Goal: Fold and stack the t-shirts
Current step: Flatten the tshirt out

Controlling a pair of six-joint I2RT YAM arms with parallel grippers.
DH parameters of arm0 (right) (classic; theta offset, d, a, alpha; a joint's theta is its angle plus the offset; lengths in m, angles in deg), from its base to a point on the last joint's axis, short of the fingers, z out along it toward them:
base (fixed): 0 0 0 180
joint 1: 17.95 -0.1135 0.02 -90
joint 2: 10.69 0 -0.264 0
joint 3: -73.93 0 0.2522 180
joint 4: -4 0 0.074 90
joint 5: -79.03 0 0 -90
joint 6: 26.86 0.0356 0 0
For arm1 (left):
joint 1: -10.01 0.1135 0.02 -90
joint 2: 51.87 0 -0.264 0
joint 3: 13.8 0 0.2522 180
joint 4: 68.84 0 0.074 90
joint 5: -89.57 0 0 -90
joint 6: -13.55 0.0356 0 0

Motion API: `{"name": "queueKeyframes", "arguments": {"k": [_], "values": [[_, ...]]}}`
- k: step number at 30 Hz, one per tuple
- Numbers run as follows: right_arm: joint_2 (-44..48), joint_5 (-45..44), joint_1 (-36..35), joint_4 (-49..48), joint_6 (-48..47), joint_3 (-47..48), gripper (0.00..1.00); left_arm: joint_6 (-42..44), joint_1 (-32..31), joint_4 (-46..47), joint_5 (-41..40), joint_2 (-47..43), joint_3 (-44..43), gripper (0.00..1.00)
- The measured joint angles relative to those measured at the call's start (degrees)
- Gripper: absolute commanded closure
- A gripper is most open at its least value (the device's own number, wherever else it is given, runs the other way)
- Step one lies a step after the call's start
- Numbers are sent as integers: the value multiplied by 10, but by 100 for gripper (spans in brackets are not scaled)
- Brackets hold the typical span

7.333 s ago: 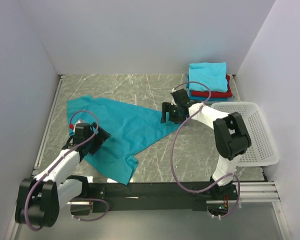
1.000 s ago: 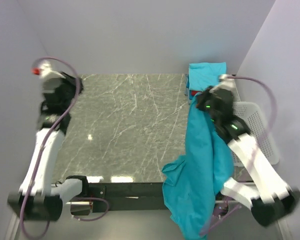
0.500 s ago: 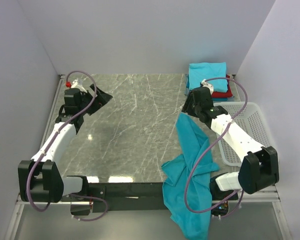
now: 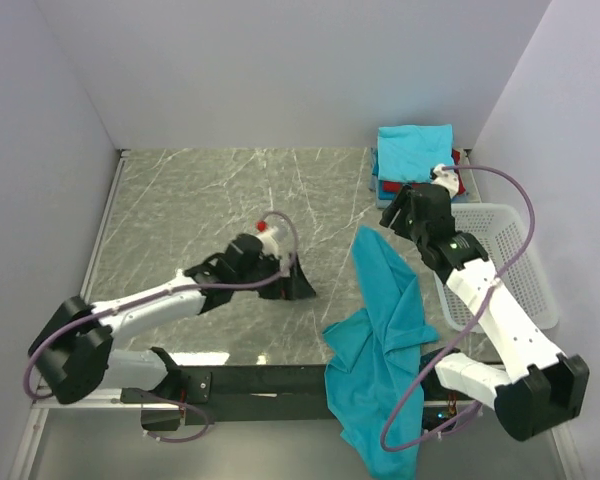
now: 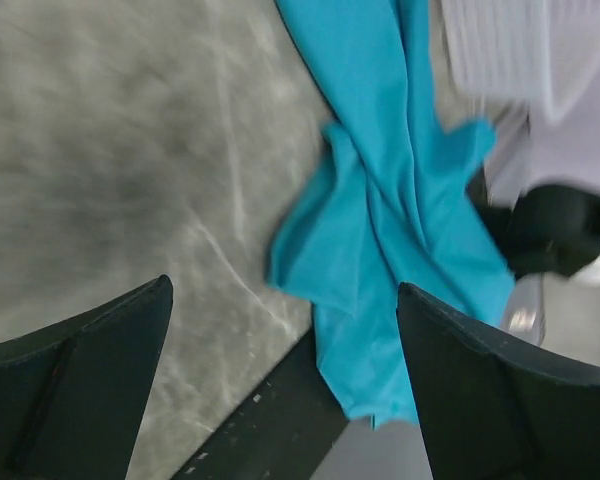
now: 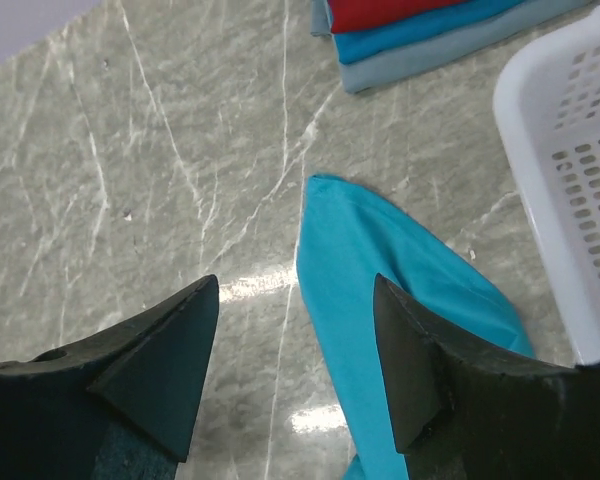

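The teal t-shirt's corner (image 4: 327, 331) (image 5: 280, 273) sticks out across the table toward my left gripper, close to the black rail, and that gripper will close on it.
A teal t-shirt (image 4: 385, 330) lies crumpled at the right of the table, its lower part hanging over the near edge. It also shows in the left wrist view (image 5: 390, 200) and the right wrist view (image 6: 380, 270). My left gripper (image 4: 295, 283) is open and empty, low over the table just left of the shirt. My right gripper (image 4: 398, 215) is open and empty above the shirt's far tip. A stack of folded shirts (image 4: 416, 160), teal on top with red below, sits at the far right corner and shows in the right wrist view (image 6: 430, 25).
A white lattice basket (image 4: 515, 265) stands at the right edge beside the right arm. It shows in the right wrist view (image 6: 570, 180) and the left wrist view (image 5: 525, 45). The black rail (image 4: 270, 378) runs along the near table edge.
My right gripper has let go of the teal shirt and drawn back a little. My left arm swung from the far left corner down to the table's middle near the shirt.
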Motion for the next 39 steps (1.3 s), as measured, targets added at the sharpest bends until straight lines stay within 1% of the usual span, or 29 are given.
{"name": "queueKeyframes", "arguments": {"k": [4,8,11,13,14,16,17,18,19,20,22,23,24,25,28,31,33,35,37,39], "values": [[43,1,5,1,0,-31,29,-5,-81,28,0,78,-2,1],[65,6,10,8,0,-56,29,-2,-141,23,-2,173,-29,4],[80,9,13,12,0,-68,29,7,-177,16,-2,225,-77,8],[91,12,15,13,-1,-74,29,12,-190,16,-3,251,-102,13],[96,12,16,13,-1,-76,29,13,-195,17,-2,262,-113,19],[103,12,18,13,-2,-76,29,16,-197,16,-3,273,-122,24],[105,12,19,13,-3,-76,29,17,-197,15,-3,277,-125,30],[108,11,19,13,-3,-76,29,19,-198,9,-7,279,-129,34],[110,11,21,13,-3,-76,30,20,-198,6,-12,282,-131,52],[110,11,22,13,-4,-76,29,19,-199,0,-18,283,-134,63],[111,12,23,12,-5,-77,30,25,-204,-14,-36,289,-136,80],[111,12,24,11,-5,-79,30,24,-206,-22,-42,292,-136,93],[112,12,25,11,-5,-82,30,24,-207,-28,-49,293,-136,97],[112,12,25,12,-7,-84,30,25,-208,-33,-56,292,-136,100],[112,16,26,12,-14,-86,30,22,-209,-47,-82,283,-137,100],[112,32,26,5,-25,-90,30,22,-207,-80,-129,266,-136,100],[111,52,26,-1,-33,-97,30,22,-193,-102,-163,246,-127,100],[106,75,26,-9,-36,-104,28,22,-167,-117,-185,222,-111,100],[97,98,26,-23,-39,-110,25,24,-123,-134,-204,191,-93,100],[81,125,24,-40,-40,-117,23,30,-61,-147,-219,157,-76,100]]}}
